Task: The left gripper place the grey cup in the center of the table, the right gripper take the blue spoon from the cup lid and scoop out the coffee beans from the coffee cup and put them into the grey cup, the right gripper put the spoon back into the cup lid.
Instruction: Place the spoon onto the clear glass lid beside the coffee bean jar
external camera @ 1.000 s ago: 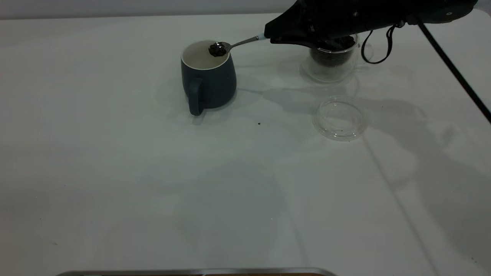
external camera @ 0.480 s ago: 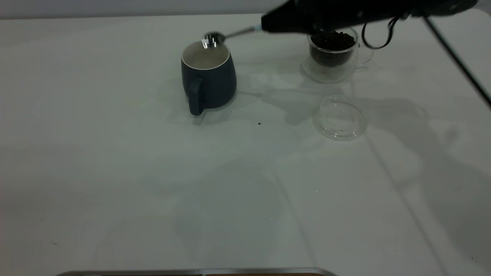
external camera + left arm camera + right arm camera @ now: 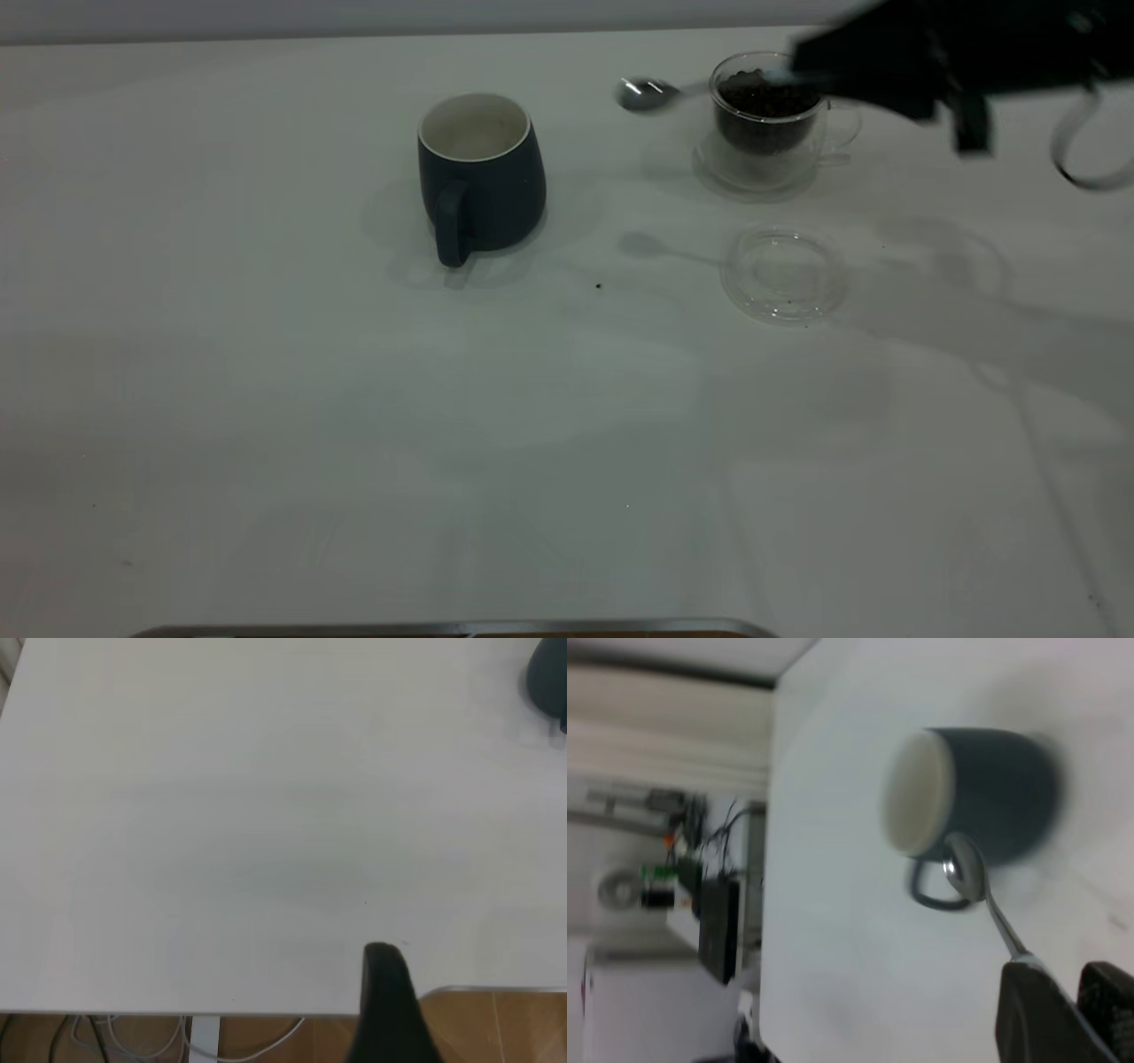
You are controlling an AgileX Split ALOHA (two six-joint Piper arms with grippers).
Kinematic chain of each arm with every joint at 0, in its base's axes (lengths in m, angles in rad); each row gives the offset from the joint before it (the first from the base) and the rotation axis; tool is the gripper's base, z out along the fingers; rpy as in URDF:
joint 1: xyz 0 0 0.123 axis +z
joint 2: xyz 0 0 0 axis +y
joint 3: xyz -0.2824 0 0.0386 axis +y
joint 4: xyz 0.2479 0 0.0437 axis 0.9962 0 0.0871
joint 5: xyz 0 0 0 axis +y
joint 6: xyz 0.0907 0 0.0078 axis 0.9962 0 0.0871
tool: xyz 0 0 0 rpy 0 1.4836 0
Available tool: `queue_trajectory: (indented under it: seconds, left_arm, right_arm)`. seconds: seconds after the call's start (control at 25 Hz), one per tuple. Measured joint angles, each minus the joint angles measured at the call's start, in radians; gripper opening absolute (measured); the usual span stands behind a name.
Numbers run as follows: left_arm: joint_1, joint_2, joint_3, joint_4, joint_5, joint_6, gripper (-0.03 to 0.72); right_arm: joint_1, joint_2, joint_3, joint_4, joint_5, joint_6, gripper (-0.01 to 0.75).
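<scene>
My right gripper needs to lay the blue spoon across the cup lid's rim [image 3: 831, 273] farthest from the grey cup.
The grey cup [image 3: 483, 182] stands upright left of centre at the back of the table [image 3: 354, 399], handle toward the camera. My right gripper [image 3: 802, 69] is shut on the silver spoon [image 3: 647, 93] and holds it in the air. The spoon's shiny bowl looks empty and hangs just left of the coffee cup [image 3: 766, 124], which holds coffee beans [image 3: 764, 93]. The stem crosses over that cup's rim. The cup lid [image 3: 784, 273] lies empty in front of the coffee cup. The right wrist view shows the spoon [image 3: 966, 873] in front of the grey cup [image 3: 983, 793]. The left gripper [image 3: 385, 992] is parked at the table's near edge.
A dark speck [image 3: 599, 286] lies on the table between the grey cup and the lid. The left wrist view catches the grey cup [image 3: 547, 673] at one corner, and the floor and cables beyond the table edge.
One second ago the spoon held beans over the grey cup. It then showed empty, and my right gripper has carried it right, to beside the coffee cup.
</scene>
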Motion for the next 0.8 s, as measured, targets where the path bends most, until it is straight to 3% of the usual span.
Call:
queue_trajectory:
  seconds: [0.36,0.8]
  left_arm:
    - [0.000,0.000,0.000,-0.001,0.000,0.000,0.567]
    - [0.000,0.000,0.000,-0.001,0.000,-0.001,0.567]
  right_arm:
    - [-0.190,-0.002,0.162,0.009,-0.093,-0.037,0.103]
    - [-0.203,0.123,0.096,0.009,-0.136,-0.061,0.103]
